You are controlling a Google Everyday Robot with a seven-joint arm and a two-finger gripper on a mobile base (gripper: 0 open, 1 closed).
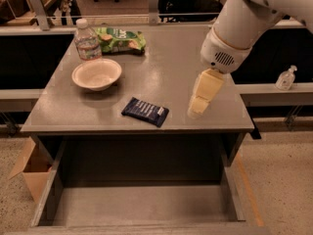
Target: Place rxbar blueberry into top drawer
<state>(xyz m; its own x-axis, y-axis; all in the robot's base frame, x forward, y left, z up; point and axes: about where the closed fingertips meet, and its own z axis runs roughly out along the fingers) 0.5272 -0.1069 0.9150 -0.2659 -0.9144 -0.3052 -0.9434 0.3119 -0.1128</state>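
The gripper closes next on the middle of the rxbar blueberry (145,110), between its two short ends, near the desk's front edge.
The rxbar blueberry (145,111), a flat navy-blue wrapper with white lettering, lies on the grey desk top (161,72) near its front edge. The top drawer (142,204) is pulled out below the desk, a wide grey tray with nothing in it. My gripper (197,109) hangs from the white arm over the right front part of the desk, a short way to the right of the bar and above the surface. It holds nothing that I can see.
A white bowl (97,74), a water bottle (86,39) and a green snack bag (121,39) stand at the back left of the desk. A cardboard box (30,173) sits on the floor at the left. A sanitizer bottle (286,78) stands at the right.
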